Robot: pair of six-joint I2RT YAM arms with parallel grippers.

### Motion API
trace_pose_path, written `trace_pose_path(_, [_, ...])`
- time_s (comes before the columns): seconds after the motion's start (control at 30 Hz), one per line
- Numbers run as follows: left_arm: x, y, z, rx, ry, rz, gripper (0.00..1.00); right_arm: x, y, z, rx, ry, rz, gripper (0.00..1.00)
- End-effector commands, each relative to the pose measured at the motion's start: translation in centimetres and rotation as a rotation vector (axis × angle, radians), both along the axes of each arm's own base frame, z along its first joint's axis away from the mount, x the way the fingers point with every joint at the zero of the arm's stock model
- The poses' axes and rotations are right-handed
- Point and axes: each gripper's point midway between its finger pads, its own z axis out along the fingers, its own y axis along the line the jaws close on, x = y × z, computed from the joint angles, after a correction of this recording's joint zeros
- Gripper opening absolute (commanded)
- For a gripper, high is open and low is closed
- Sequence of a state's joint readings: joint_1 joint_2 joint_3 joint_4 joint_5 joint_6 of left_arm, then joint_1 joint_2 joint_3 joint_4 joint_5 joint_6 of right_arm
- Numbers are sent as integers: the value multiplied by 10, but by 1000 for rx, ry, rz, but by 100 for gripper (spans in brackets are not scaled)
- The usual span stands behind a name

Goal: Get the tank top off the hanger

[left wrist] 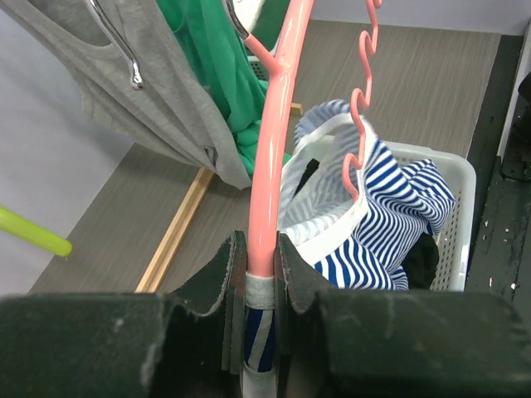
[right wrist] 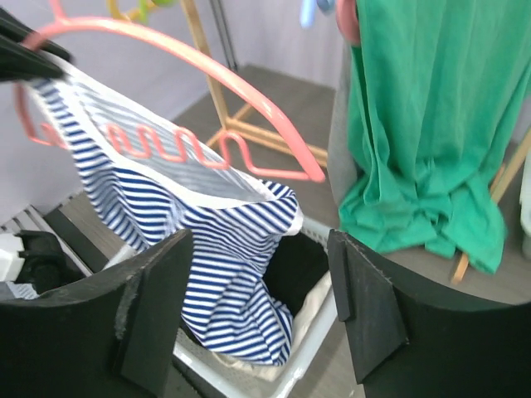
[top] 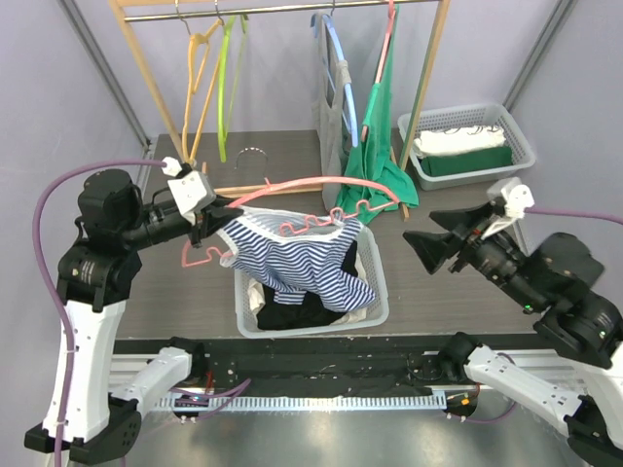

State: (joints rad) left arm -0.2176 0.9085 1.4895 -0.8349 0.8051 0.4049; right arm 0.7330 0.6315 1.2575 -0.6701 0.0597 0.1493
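Note:
Next, I need to use my right gripper to grab the pink hanger by the upper bar point(top: 378, 186) point(right wrist: 284, 128) near its loose end, opposite the hanger's end that my left gripper holds.
A blue-and-white striped tank top point(top: 292, 258) hangs from a pink hanger point(top: 321, 185) over a white basket point(top: 375, 306). My left gripper point(top: 206, 222) is shut on the hanger's left end, with a bit of striped cloth and its white trim caught between the jaws; in the left wrist view the pink bar point(left wrist: 270, 157) rises from the shut fingers point(left wrist: 228, 286). My right gripper point(top: 428, 248) is open and empty, to the right of the basket. In the right wrist view the tank top point(right wrist: 207, 249) hangs in front of its open fingers point(right wrist: 365, 307), apart from them.
A wooden clothes rack point(top: 428, 73) at the back holds green point(top: 384, 146) and grey point(top: 331, 122) garments and empty hangers point(top: 209, 68). A second white basket point(top: 521, 146) with folded clothes stands at the back right. Dark clothes point(top: 297, 313) lie in the near basket.

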Motion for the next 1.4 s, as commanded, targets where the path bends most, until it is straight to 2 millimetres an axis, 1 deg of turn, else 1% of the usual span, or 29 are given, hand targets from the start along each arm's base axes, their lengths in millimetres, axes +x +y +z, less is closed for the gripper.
trace_pose_path(0.0, [-12, -10, 35, -29, -153, -104, 0, -20, -1, 61, 73, -212, 87, 76])
trace_pose_path(0.03, [-17, -12, 34, -23, -153, -135, 0, -21, 1, 68, 78, -229, 100, 77])
trace_pose_path(0.07, [-25, -16, 32, -13, -156, -193, 0, -20, 5, 72, 65, -242, 117, 77])
trace_pose_path(0.1, [-33, -17, 30, -6, -133, -217, 0, -24, 12, 75, 61, -251, 164, 76])
trace_pose_path(0.13, [-38, -18, 27, -3, -121, -241, 0, -22, 22, 77, 50, -245, 195, 76])
trace_pose_path(0.17, [-47, -20, 28, -1, -135, -281, 0, -22, 27, 77, 35, -248, 222, 76])
trace_pose_path(0.2, [-53, -21, 24, -4, -119, -304, 0, -30, 35, 79, 32, -254, 288, 76])
trace_pose_path(0.23, [-57, -22, 25, -8, -123, -320, 0, -26, 44, 74, 10, -236, 318, 75])
trace_pose_path(0.27, [-64, -24, 25, -18, -124, -356, 0, -27, 49, 70, -6, -225, 346, 74])
trace_pose_path(0.3, [-69, -24, 25, -23, -122, -371, 0, -34, 56, 71, -10, -224, 406, 73])
trace_pose_path(0.33, [-72, -24, 25, -27, -123, -384, 0, -33, 62, 67, -20, -203, 430, 73])
trace_pose_path(0.37, [-76, -25, 25, -25, -138, -407, 0, -36, 65, 62, -45, -198, 461, 72])
trace_pose_path(0.43, [-80, -25, 23, -21, -148, -418, 0, -47, 71, 63, -51, -194, 538, 71])
trace_pose_path(0.47, [-78, -24, 21, -14, -155, -412, 0, -49, 75, 58, -65, -172, 568, 71])
trace_pose_path(0.53, [-75, -24, 19, -6, -162, -410, 0, -57, 79, 58, -66, -160, 627, 70])
trace_pose_path(0.6, [-71, -24, 17, 6, -173, -405, 0, -60, 84, 53, -76, -131, 668, 69])
trace_pose_path(0.67, [-66, -23, 12, 20, -178, -393, 0, -63, 87, 48, -79, -111, 701, 68])
trace_pose_path(0.73, [-60, -21, 5, 52, -195, -379, 0, -63, 87, 48, -78, -108, 697, 68])
trace_pose_path(0.8, [-58, -20, -3, 77, -197, -380, 0, -52, 81, 54, -77, -128, 613, 68])
trace_pose_path(0.87, [-58, -18, -12, 110, -207, -384, 0, -33, 72, 65, -57, -156, 483, 68])
trace_pose_path(0.93, [-58, -17, -16, 134, -226, -385, 0, -30, 68, 79, -8, -181, 439, 69])
trace_pose_path(1.0, [-58, -16, -19, 145, -224, -384, 0, -24, 69, 83, 21, -171, 412, 69])
trace_pose_path(1.03, [-57, -16, -19, 149, -233, -385, 0, -26, 71, 84, 36, -162, 426, 69])
trace_pose_path(1.07, [-57, -16, -19, 148, -232, -390, 0, -28, 77, 79, 34, -146, 459, 69])
trace_pose_path(1.1, [-58, -17, -16, 144, -232, -390, 0, -38, 84, 75, 31, -133, 537, 69])
trace_pose_path(1.2, [-58, -18, -11, 134, -238, -399, 0, -56, 102, 54, 21, -62, 707, 69])
trace_pose_path(1.27, [-56, -18, -10, 138, -242, -396, 0, -54, 106, 45, 13, -30, 723, 69])
trace_pose_path(1.37, [-52, -18, -5, 142, -271, -384, 0, -57, 111, 31, -13, 15, 764, 69])
